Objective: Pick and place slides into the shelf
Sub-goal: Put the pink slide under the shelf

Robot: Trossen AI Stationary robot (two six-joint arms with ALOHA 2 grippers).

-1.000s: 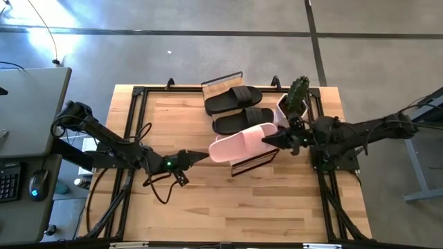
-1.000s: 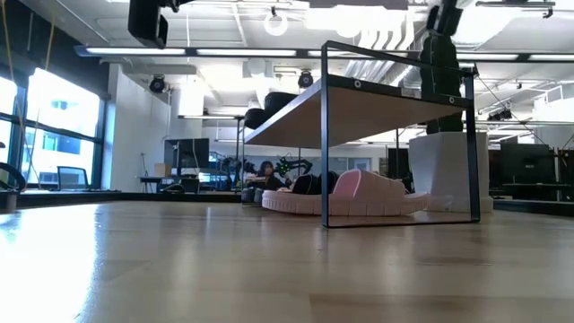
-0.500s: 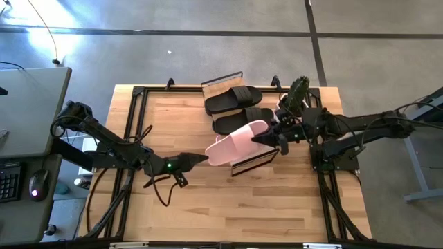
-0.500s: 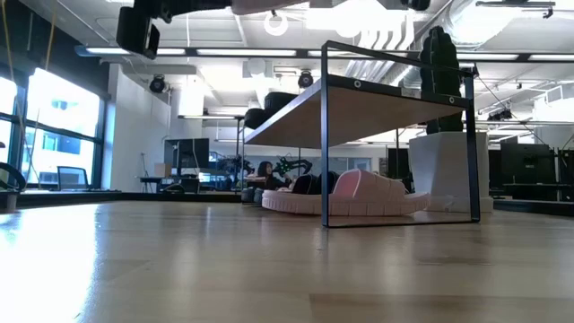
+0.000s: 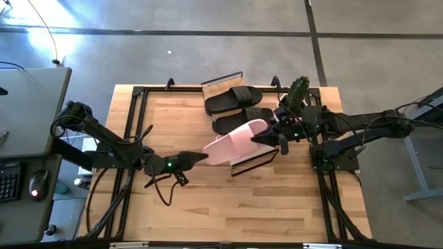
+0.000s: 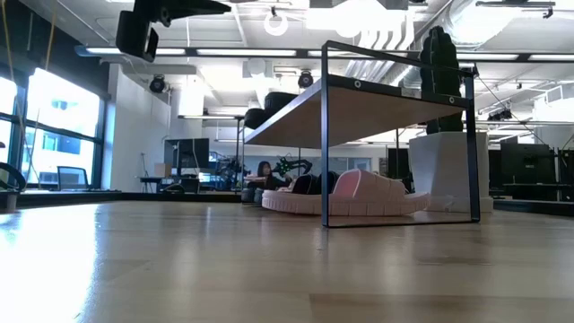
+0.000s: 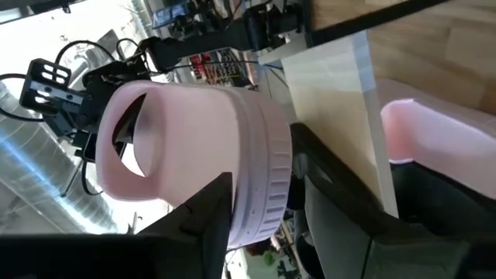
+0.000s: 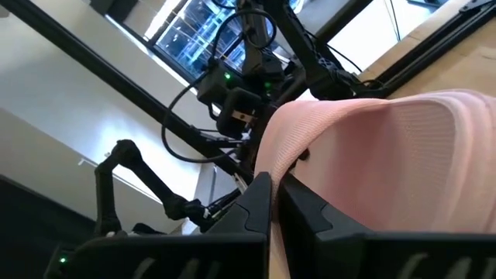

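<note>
The pink slide's heel is between the parted fingers of my left gripper, so next I should close them on the sole (image 7: 270,161) and open my right gripper to hand the slide over.
A pale pink slide (image 5: 232,145) is held in the air between my two grippers, over the near part of the shelf (image 5: 252,163). My left gripper (image 5: 205,158) is parted around its left end. My right gripper (image 5: 266,138) is shut on its right end, by the wide strap. Two black slides (image 5: 234,99) (image 5: 242,122) lie on the shelf's upper boards. In the low view a second pink slide (image 6: 372,193) lies under the shelf's upper board (image 6: 377,103). My left gripper has the pink slide's sole at its left end (image 7: 267,167) between its two parted fingers, not yet pinched, coming level from the table's left. The slide is lifted clear above the shelf. My right gripper pinches a thin pink edge (image 8: 267,155) at the slide's right end between its two fingers, coming from the table's right; whether it is strap or sole cannot be told.
A white pot with a cactus (image 5: 296,97) stands beside the shelf's right side, close to my right arm. The wooden table (image 5: 208,207) has bare room at the near side and on the left. Black frame rails (image 5: 128,138) run along the table's edges.
My right gripper has gone toward the table's left with the pink slide. The slide has shifted left and turned a little, its right end now farther back, and stays clear of the shelf. My left gripper has stayed about where it was.
</note>
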